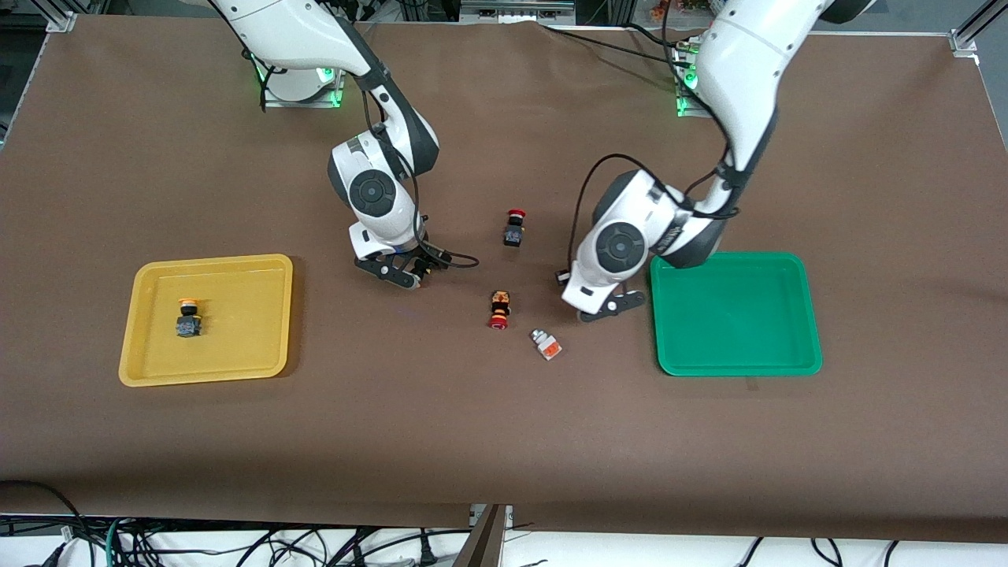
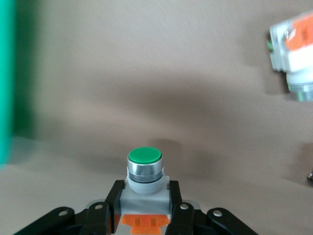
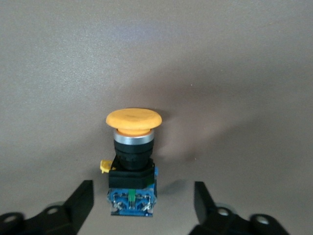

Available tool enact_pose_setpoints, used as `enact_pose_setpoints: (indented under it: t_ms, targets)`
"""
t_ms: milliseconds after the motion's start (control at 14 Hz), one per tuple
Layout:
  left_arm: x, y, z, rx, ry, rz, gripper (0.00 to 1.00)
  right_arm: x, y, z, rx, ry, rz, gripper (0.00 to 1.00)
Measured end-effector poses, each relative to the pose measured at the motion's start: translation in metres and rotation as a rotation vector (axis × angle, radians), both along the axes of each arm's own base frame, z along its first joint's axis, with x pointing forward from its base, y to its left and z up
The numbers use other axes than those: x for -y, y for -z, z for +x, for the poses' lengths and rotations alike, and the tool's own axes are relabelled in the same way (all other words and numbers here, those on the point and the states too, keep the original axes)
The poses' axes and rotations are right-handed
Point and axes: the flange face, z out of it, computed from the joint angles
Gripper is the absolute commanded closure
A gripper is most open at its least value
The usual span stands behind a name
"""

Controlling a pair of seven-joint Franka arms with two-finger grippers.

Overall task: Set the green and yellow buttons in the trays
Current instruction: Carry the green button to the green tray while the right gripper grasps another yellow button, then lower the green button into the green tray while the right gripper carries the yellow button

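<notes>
Next, I release the green-capped button with my left gripper near the middle of the empty green tray (image 1: 742, 335). That button is now held low beside the tray.
My left gripper (image 1: 605, 309) (image 2: 144, 190) is shut on a white-grey button with an orange block and green cap (image 2: 144, 169), low over the table beside the green tray (image 1: 811, 315). That tray holds nothing; its rim shows in the left wrist view (image 2: 6, 83). A second white-grey button with an orange block (image 1: 546, 344) (image 2: 293, 54) lies on the table close by. My right gripper (image 1: 403, 274) (image 3: 143, 192) is open, its fingers on either side of a yellow-capped, blue-bodied button (image 3: 133, 156) on the table. The yellow tray (image 1: 150, 362) holds another yellow-capped button (image 1: 188, 316).
A red-capped switch with a black body (image 1: 513, 227) and a red-capped switch with an orange-black body (image 1: 499, 309) lie on the brown table between the two grippers. The green tray is at the left arm's end, the yellow tray at the right arm's end.
</notes>
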Motion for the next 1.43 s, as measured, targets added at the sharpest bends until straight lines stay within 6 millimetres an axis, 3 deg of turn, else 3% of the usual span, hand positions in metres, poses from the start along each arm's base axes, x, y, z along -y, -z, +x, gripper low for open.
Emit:
enact_pose_setpoints:
  t_ms: [71, 214, 357, 500, 643, 857, 929, 1000, 1071, 1143, 1214, 1286, 1429]
  targets:
    - [-0.017, -0.019, 0.007, -0.003, 0.024, -0.001, 1.00, -0.001, 0.001, -0.001, 0.007, -0.001, 0.003, 1.00]
    - [-0.062, -0.041, 0.025, 0.006, 0.075, 0.004, 1.00, -0.004, -0.001, -0.001, 0.018, 0.004, 0.010, 1.00]
    - [-0.123, -0.043, 0.046, 0.015, 0.129, 0.030, 1.00, -0.002, -0.005, 0.004, 0.032, 0.000, 0.012, 1.00]
    - [-0.184, -0.029, 0.058, -0.002, 0.162, 0.062, 0.95, 0.024, -0.017, 0.028, 0.061, -0.059, -0.005, 1.00]
    - [-0.236, -0.001, 0.065, -0.014, 0.201, 0.038, 0.76, 0.079, -0.040, 0.063, 0.034, -0.169, -0.057, 1.00]
    - [-0.299, 0.051, 0.076, 0.031, 0.257, -0.029, 0.63, 0.179, -0.077, 0.108, -0.004, -0.338, -0.104, 1.00]
    - [-0.309, 0.062, 0.076, 0.032, 0.260, -0.041, 0.48, 0.212, -0.080, 0.116, -0.009, -0.389, -0.106, 1.00]
    - [-0.309, 0.058, 0.078, 0.036, 0.261, -0.047, 0.25, 0.245, -0.079, 0.122, -0.018, -0.433, -0.103, 1.00]
    - [-0.305, 0.056, 0.078, 0.037, 0.266, -0.049, 0.09, 0.279, -0.075, 0.126, -0.030, -0.466, -0.097, 1.00]
    - [-0.301, 0.056, 0.078, 0.030, 0.270, -0.054, 0.00, 0.310, -0.070, 0.128, -0.042, -0.491, -0.092, 0.62]
    - [-0.297, 0.053, 0.078, 0.021, 0.267, -0.063, 0.00, 0.335, -0.064, 0.128, -0.053, -0.504, -0.088, 0.01]
    - [-0.292, 0.046, 0.079, 0.014, 0.258, -0.078, 0.00, 0.352, -0.058, 0.127, -0.060, -0.506, -0.085, 0.00]
    - [-0.273, 0.020, 0.080, 0.011, 0.255, -0.109, 0.00, 0.353, -0.057, 0.130, -0.044, -0.495, -0.062, 0.00]
